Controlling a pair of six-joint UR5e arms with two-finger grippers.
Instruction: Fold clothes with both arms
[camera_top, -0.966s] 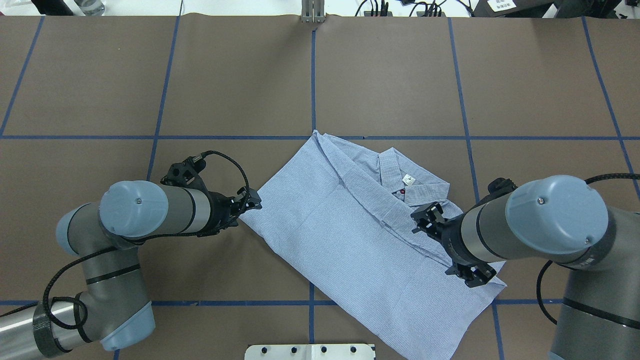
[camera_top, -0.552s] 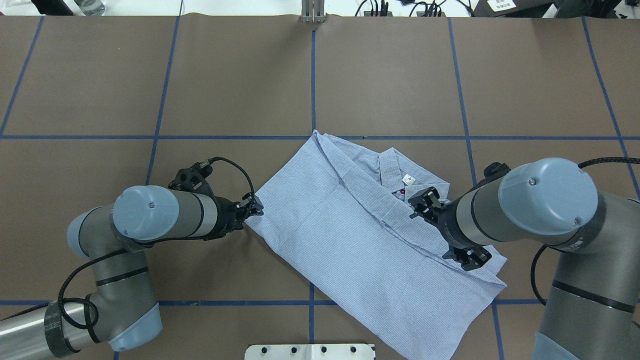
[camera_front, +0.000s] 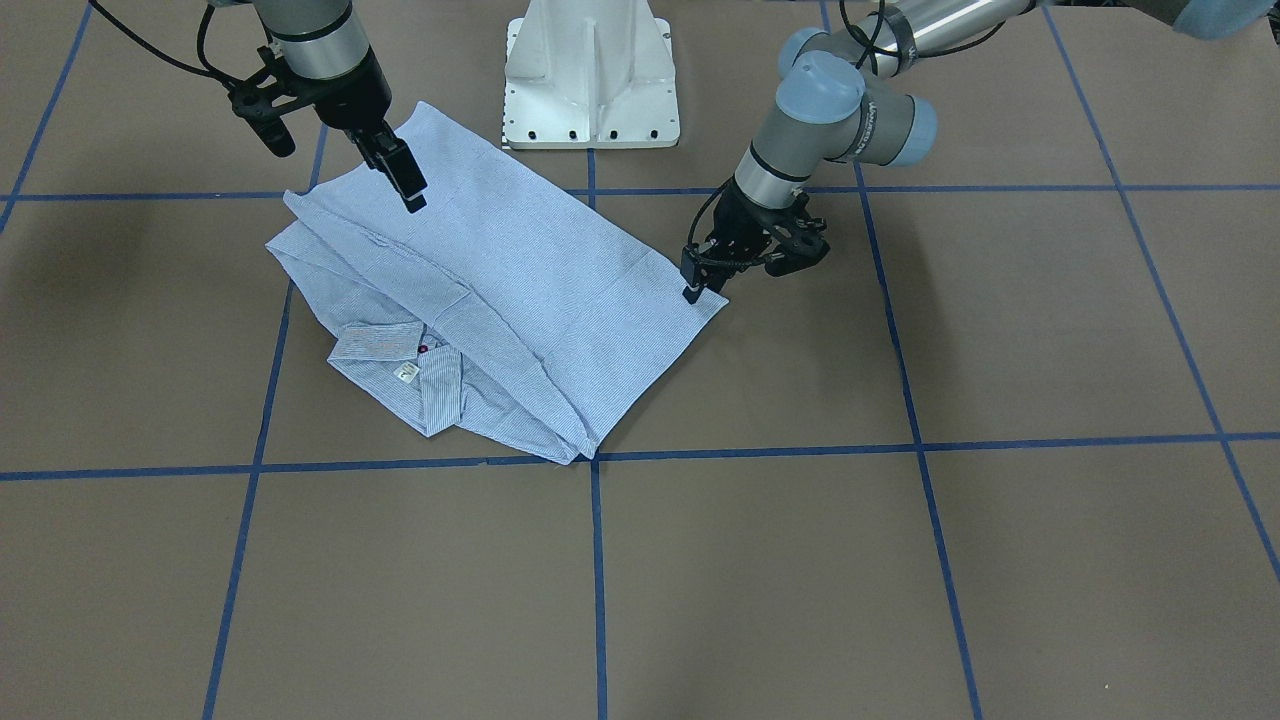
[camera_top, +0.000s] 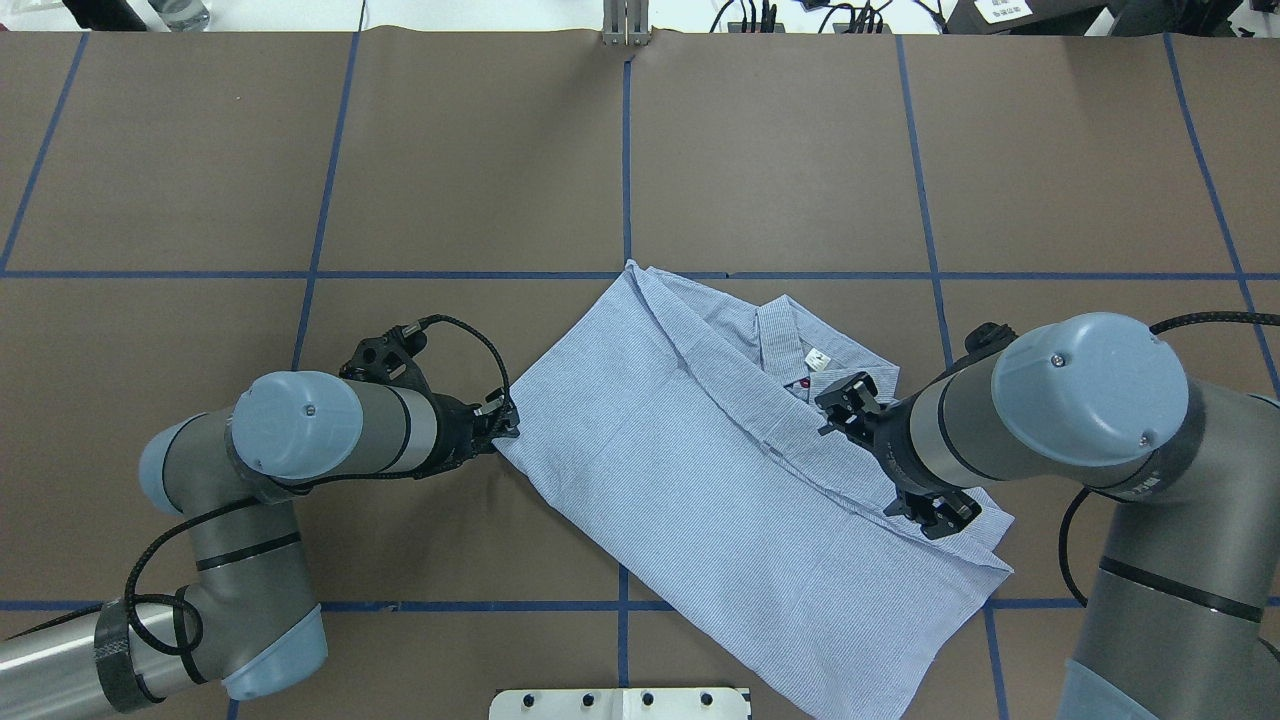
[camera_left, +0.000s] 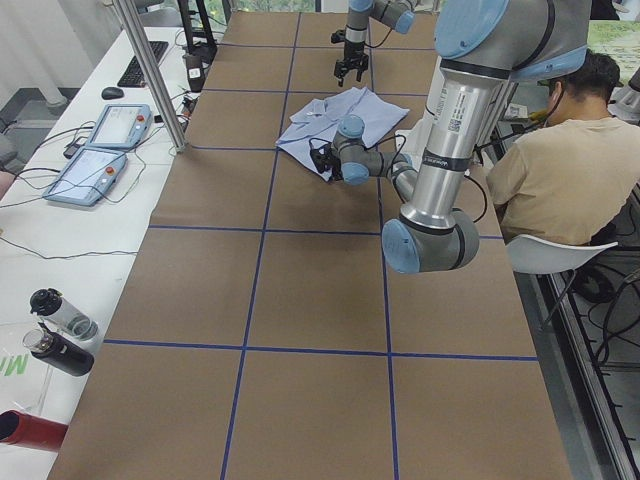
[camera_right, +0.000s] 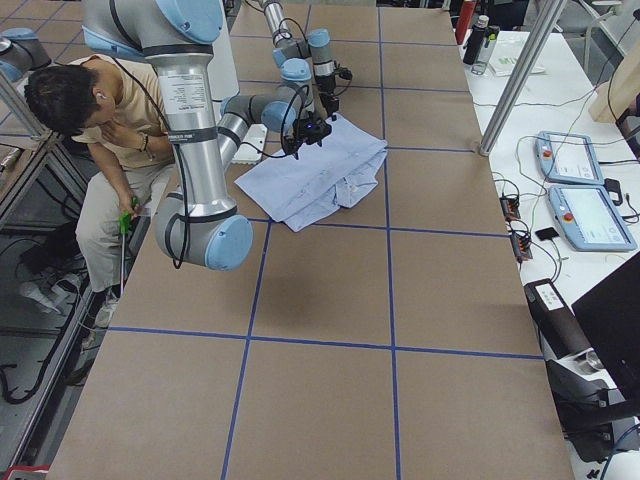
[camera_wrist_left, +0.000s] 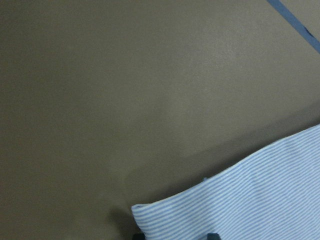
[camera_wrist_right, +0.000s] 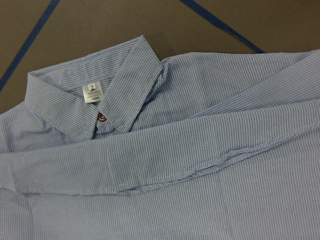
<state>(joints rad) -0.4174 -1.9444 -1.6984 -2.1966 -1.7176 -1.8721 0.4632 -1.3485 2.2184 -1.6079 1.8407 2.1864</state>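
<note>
The shirt's corner will come out of my left gripper and be set down on the bare table (camera_front: 725, 604) beyond the blue tape line, away from the pedestal.
The light blue striped shirt (camera_top: 700, 450) lies folded on the brown table, collar and white neck label (camera_top: 818, 359) to the right. It also shows in the front view (camera_front: 500, 280). My left gripper (camera_top: 508, 424) is low at the shirt's left corner. In the left wrist view that corner (camera_wrist_left: 225, 205) lies between two fingertips (camera_wrist_left: 212, 235) that stand apart, and the gripper is closing on it. My right gripper (camera_front: 410, 195) hovers above the shirt's near-right part and holds nothing. The right wrist view shows the collar, label (camera_wrist_right: 93, 91) and a red button (camera_wrist_right: 102, 118), but no fingers.
The white pedestal base (camera_front: 590, 70) stands just behind the shirt. Blue tape lines grid the table. A seated person (camera_left: 560, 160) is beside the robot. Two control tablets (camera_left: 100, 150) and bottles (camera_left: 55, 330) lie on the side bench.
My left gripper has moved right and down onto the shirt's left corner. My right arm has pulled back toward the collar side. The shirt has not moved.
</note>
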